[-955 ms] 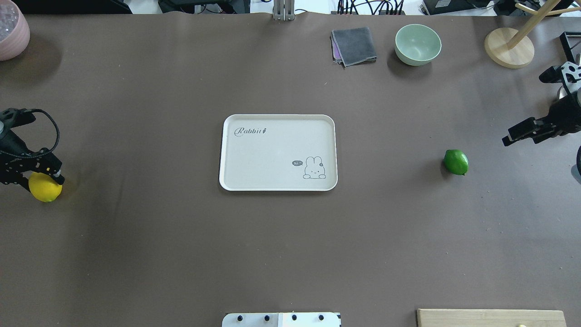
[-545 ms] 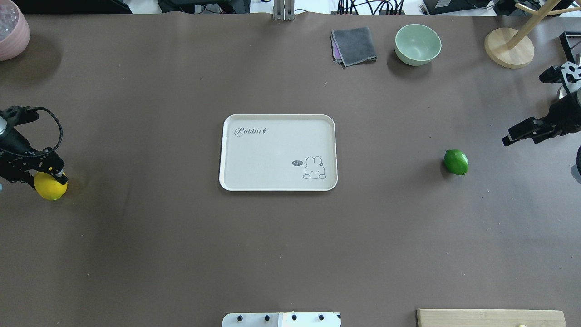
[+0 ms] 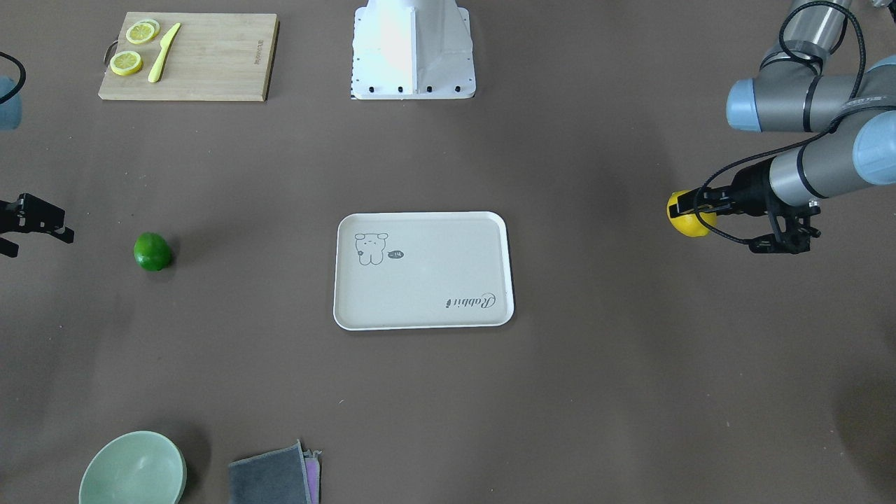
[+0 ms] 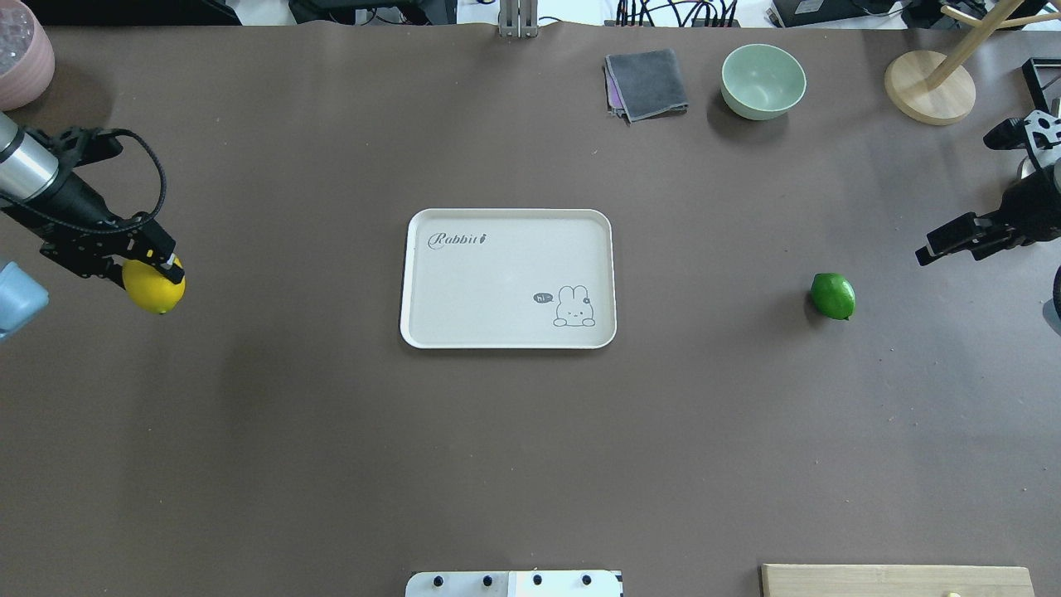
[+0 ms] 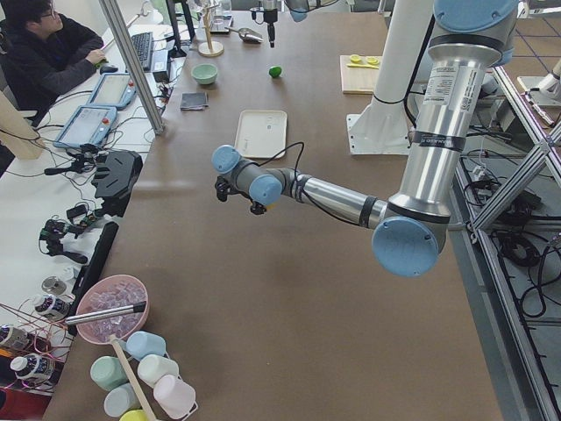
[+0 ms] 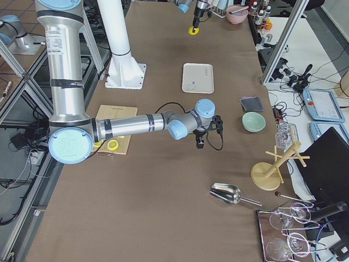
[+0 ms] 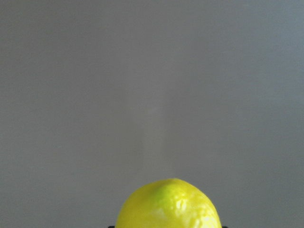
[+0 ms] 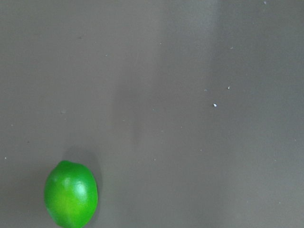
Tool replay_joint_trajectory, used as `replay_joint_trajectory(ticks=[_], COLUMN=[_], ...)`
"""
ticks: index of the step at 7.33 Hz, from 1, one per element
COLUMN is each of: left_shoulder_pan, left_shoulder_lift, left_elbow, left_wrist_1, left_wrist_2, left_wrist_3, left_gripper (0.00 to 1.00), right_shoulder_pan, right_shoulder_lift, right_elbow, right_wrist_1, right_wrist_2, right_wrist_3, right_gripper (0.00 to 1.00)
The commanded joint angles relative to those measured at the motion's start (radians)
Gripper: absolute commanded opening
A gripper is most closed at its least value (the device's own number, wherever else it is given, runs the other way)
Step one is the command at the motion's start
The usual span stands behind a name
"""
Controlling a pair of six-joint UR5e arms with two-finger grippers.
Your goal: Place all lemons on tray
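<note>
My left gripper is going to release the yellow lemon in the tray's blank corner (image 3: 495, 236) that is nearest the robot base, by the short rim of the tray.
My left gripper (image 4: 157, 278) is shut on the yellow lemon (image 4: 154, 287) and holds it above the table, left of the off-white Rabbit tray (image 4: 508, 278). The lemon also shows in the front view (image 3: 689, 215) and fills the bottom of the left wrist view (image 7: 168, 204). The tray (image 3: 423, 270) holds nothing. The green lemon (image 4: 832, 295) lies on the table right of the tray and shows in the right wrist view (image 8: 71, 193). My right gripper (image 4: 953, 240) hovers at the right edge, up and right of the green lemon; its fingers look apart and hold nothing.
A grey cloth (image 4: 646, 83), a green bowl (image 4: 763, 80) and a wooden stand (image 4: 930, 86) sit at the far edge. A pink bowl (image 4: 21, 54) is far left. A cutting board (image 3: 187, 56) with lemon slices and a knife lies near the robot base (image 3: 413, 49).
My left gripper has lifted the yellow lemon and carried it toward the tray, up and to the right in the overhead view. The right arm and green lemon have not moved.
</note>
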Motion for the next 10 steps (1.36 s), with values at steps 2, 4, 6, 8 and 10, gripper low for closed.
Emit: replay_joint_trajectory(ticks=[2, 4, 6, 8, 10], left_shoulder_pan=[0.149, 0.298, 0.358, 0.359, 0.359], left_shoulder_lift=[-0.212, -0.258, -0.336, -0.370, -0.386], left_elbow=[-0.006, 0.027, 0.154, 0.178, 0.196], left_wrist_1=[-0.009, -0.102, -0.248, -0.257, -0.256], left_wrist_2=[0.124, 0.263, 0.332, 0.334, 0.340], left_wrist_3=[-0.207, -0.347, -0.490, -0.513, -0.522], left_gripper=[0.00, 0.00, 0.00, 0.00, 0.23], right_shoulder_pan=[0.001, 0.001, 0.001, 0.001, 0.000], right_shoulder_lift=[0.000, 0.001, 0.001, 0.001, 0.001], right_elbow=[0.028, 0.030, 0.031, 0.031, 0.030], right_wrist_1=[0.000, 0.000, 0.000, 0.000, 0.000], right_wrist_2=[0.003, -0.001, -0.003, -0.003, -0.004], right_wrist_3=[0.003, 0.009, 0.009, 0.009, 0.009], right_gripper=[1.00, 1.00, 1.00, 1.00, 1.00])
